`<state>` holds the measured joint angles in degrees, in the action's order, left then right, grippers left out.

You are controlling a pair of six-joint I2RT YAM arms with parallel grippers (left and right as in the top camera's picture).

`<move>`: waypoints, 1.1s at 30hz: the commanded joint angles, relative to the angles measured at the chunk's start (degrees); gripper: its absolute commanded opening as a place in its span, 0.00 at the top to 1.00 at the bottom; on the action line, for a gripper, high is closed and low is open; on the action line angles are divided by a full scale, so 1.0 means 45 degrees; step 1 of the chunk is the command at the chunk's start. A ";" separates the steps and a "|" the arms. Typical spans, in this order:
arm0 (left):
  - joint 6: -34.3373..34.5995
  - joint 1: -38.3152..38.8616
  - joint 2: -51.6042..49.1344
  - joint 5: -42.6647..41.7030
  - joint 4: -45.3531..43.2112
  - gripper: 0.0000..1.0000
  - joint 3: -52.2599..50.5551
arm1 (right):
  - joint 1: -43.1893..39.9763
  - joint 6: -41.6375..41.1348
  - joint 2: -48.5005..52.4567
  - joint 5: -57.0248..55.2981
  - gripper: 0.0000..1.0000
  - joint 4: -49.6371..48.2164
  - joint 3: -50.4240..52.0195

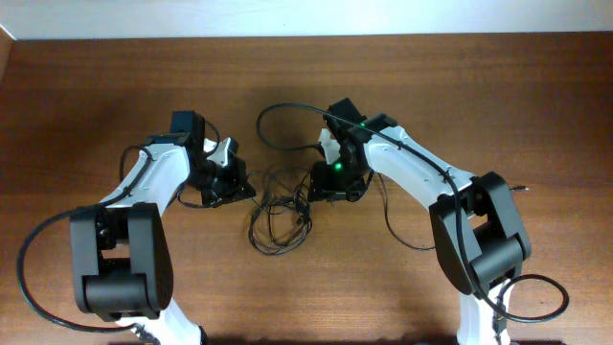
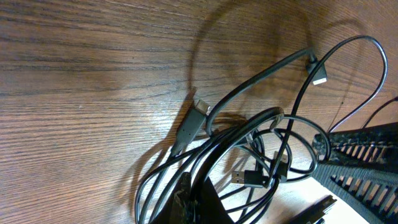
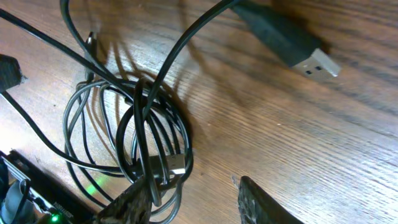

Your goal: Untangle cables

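Observation:
The coils stay bunched while my left gripper pinches a strand of cable at the tangle's edge, so it should open and take the coils (image 1: 299, 203) beside my right gripper.
The cables (image 1: 278, 218) lie in a black tangle on the wooden table between my two arms. My left gripper (image 1: 241, 188) is at the tangle's left edge. In the left wrist view this gripper (image 2: 198, 198) is shut, with strands of the cables (image 2: 249, 134) looping round its tip and one strand pinched there. My right gripper (image 1: 324, 184) sits at the tangle's upper right. Seen from the right wrist, it (image 3: 196, 202) is open. The coiled cables (image 3: 146, 140) rest against its left finger (image 3: 134, 202), and bare wood shows between the fingers.
A USB plug (image 3: 314, 62) hangs above the wood near the right gripper. The right arm's own wire arcs toward the back (image 1: 273, 115). The arms' thicker black wires (image 1: 38, 249) curve beside each base.

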<state>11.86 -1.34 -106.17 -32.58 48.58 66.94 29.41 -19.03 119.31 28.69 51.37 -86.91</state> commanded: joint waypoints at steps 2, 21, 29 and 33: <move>0.0121 -0.0029 0.0287 -0.0243 -0.0029 1.00 -0.0034 | 0.0559 0.0170 -0.0287 0.0350 0.55 0.0000 -0.0189; 0.0117 -0.0034 0.0287 -0.4381 -0.0073 1.00 -0.0034 | 0.1307 -0.2565 0.0024 -0.2021 0.56 -0.3113 0.2749; 0.0112 -0.2035 0.0287 -1.2696 -0.2021 1.00 -0.0034 | 0.1443 -0.3138 0.0024 -0.3910 0.56 -0.3186 0.3424; 0.0112 -0.2176 0.0291 -1.1487 -0.2001 1.00 -0.0034 | 0.1370 -0.2579 -0.0087 -0.2647 0.55 -0.2599 0.2958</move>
<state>12.71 -10.59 -106.17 -83.46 39.94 66.52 35.90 -32.80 116.07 17.56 35.86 -75.00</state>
